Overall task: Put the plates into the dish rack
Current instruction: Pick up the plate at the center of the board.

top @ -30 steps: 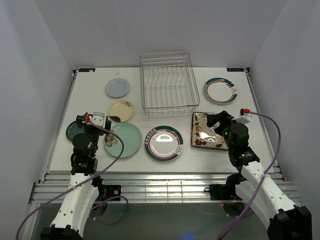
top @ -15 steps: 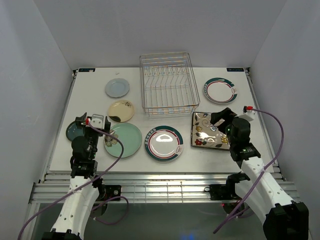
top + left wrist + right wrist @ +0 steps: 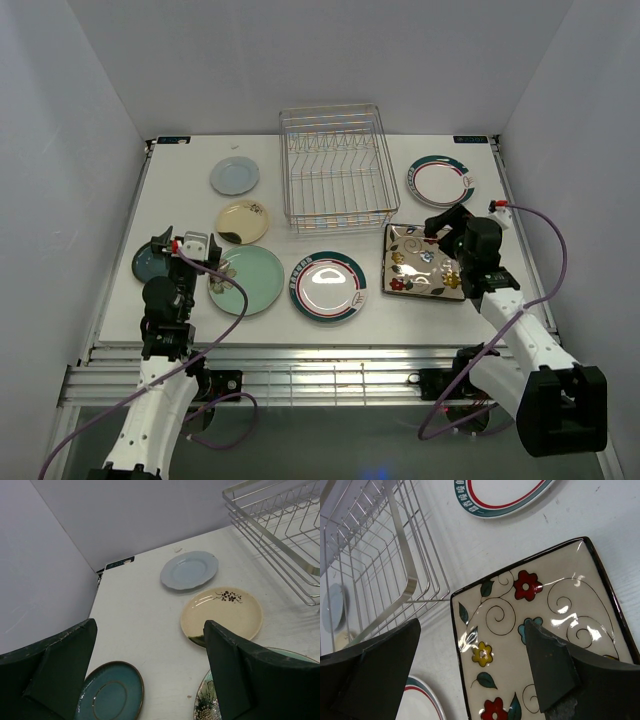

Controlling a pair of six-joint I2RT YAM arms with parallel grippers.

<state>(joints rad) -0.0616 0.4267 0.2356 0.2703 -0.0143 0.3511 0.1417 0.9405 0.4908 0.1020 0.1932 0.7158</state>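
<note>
The robot's right gripper should close on the near rim (image 3: 466,197) (image 3: 546,492) of the far white plate, the one with a teal-red rim beyond the square floral plate.
The silver wire dish rack (image 3: 335,165) stands at the back centre with nothing in it. Seven plates lie flat on the table: blue-grey (image 3: 234,176), cream (image 3: 242,221), dark teal (image 3: 150,263), pale green (image 3: 250,280), two white with teal-red rims (image 3: 328,286) (image 3: 440,180), and a square floral one (image 3: 420,262). My left gripper (image 3: 190,246) hangs open between the dark teal plate (image 3: 112,692) and the green plate (image 3: 210,700), holding nothing. Over the far part of the square floral plate (image 3: 520,625), my right gripper (image 3: 447,230) is open and holds nothing.
The rack's near right corner (image 3: 375,555) lies just behind the square plate's far left corner. White walls enclose the table on the left, back and right. A metal rail runs along the near edge (image 3: 320,355).
The right arm has swung rightward and a little farther away, its gripper now over the far part of the square plate. The left arm has hardly moved. Both grippers stayed open.
</note>
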